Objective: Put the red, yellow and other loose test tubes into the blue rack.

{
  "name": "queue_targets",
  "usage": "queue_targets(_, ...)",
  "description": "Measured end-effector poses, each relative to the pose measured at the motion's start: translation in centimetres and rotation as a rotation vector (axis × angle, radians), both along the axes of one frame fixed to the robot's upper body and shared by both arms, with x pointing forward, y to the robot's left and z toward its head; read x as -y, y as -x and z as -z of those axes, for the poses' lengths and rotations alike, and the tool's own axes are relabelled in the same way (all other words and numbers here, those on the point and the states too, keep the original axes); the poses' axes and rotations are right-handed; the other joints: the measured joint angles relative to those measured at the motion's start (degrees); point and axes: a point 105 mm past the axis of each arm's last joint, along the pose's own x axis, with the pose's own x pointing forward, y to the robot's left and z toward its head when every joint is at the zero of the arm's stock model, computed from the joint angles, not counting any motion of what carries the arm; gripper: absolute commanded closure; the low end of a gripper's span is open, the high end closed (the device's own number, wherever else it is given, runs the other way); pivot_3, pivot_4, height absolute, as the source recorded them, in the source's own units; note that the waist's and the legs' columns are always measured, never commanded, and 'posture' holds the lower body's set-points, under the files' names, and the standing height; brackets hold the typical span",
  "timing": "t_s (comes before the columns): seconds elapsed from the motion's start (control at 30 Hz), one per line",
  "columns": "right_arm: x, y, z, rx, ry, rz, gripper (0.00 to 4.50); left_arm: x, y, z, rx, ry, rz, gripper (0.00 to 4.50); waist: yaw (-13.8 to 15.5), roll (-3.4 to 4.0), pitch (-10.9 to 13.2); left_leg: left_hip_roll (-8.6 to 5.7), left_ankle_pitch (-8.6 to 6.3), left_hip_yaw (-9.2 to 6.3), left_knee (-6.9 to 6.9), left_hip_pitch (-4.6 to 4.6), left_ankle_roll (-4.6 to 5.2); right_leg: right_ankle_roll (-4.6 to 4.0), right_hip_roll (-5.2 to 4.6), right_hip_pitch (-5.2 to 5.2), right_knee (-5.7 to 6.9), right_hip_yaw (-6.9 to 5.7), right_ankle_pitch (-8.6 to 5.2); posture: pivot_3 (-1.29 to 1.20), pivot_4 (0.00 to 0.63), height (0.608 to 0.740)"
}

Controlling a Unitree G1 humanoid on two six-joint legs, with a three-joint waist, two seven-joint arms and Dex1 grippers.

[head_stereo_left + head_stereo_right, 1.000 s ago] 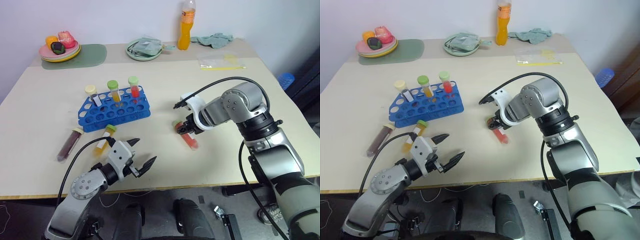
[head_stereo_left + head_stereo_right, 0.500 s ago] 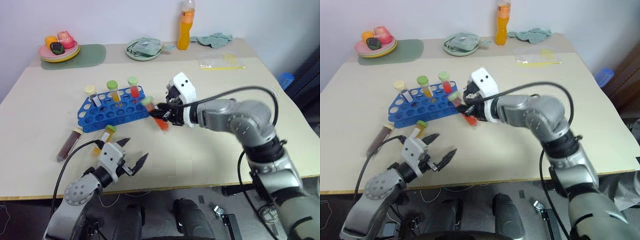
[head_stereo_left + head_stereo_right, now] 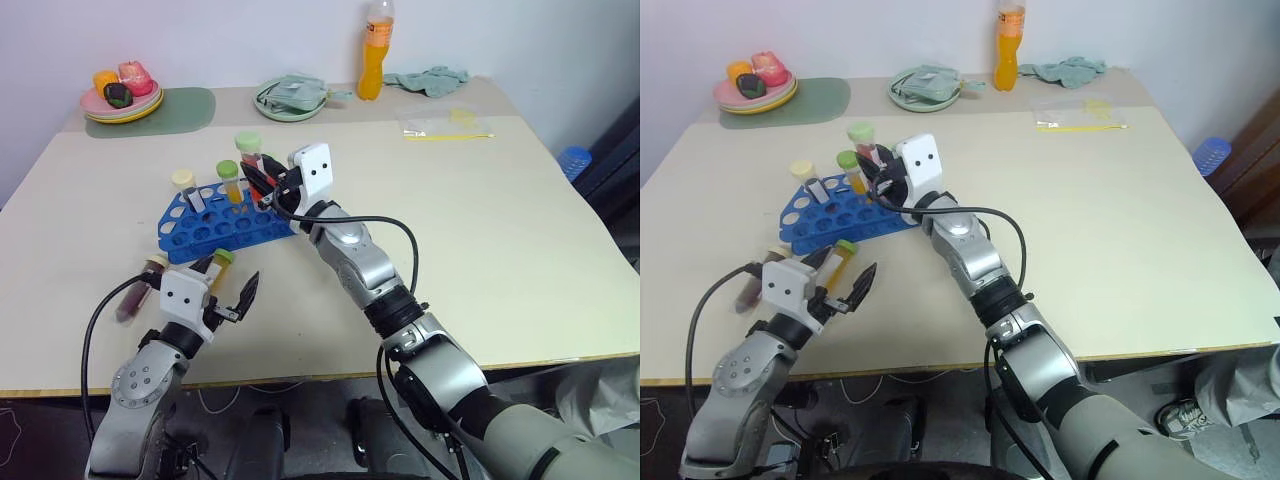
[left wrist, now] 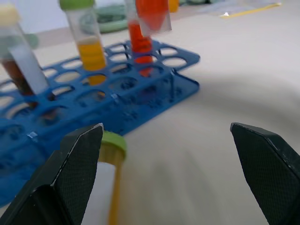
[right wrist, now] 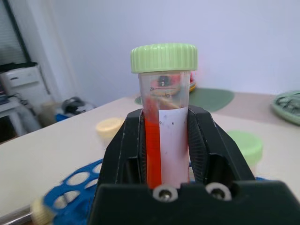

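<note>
Next, my right gripper lets go of the red tube in the front row of the blue rack, before the other red tube (image 3: pixel 282 222).
My right gripper (image 3: pixel 266 186) is shut on the red tube (image 5: pixel 165 122), holding it upright by its lower half with the green cap (image 3: pixel 248 142) up, just above the right end of the blue rack (image 3: pixel 215 232). Three capped tubes stand in the rack (image 4: pixel 154 70): a dark one, a yellow one and a red one. The loose yellow tube (image 3: pixel 214 268) lies on the table in front of the rack, beside one finger of my open left gripper (image 3: pixel 228 283). The maroon tube (image 3: pixel 133 300) lies left of it, partly hidden by my left hand.
At the back of the table stand an orange drink bottle (image 3: pixel 373 50), a green plate with a cloth (image 3: pixel 290 98) and plates of toy food (image 3: pixel 120 95). A teal cloth (image 3: pixel 430 78) and a plastic bag (image 3: pixel 445 123) lie at the back right.
My right gripper shut on the red tube, lifted it off the table, turned it upright and carried it left to above the rack. My left gripper shifted left, staying open.
</note>
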Motion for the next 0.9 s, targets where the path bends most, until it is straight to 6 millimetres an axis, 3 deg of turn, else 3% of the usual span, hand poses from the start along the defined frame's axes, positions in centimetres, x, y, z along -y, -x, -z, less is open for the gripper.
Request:
queue_targets(0.23,1.0,-1.3,2.6,-0.045,0.032,0.071,3.69,0.3,-0.1,-0.7,0.006,0.008,-0.007,0.0,-0.3,0.04,0.0,0.03,0.0,-0.01,-0.03,0.02,0.0,-0.01,0.06,-0.04,0.04,0.0,0.0,0.0,0.15,0.74)
queue_targets(0.9,0.9,-1.9,3.3,0.014,0.068,0.106,3.69,1.1,-0.5,-1.1,0.005,0.025,0.015,0.0,-0.2,0.04,0.0,0.02,0.02,-0.01,-0.01,0.04,-0.03,-0.01,0.05,-0.01,0.07,0.01,0.0,0.0,0.15,0.74)
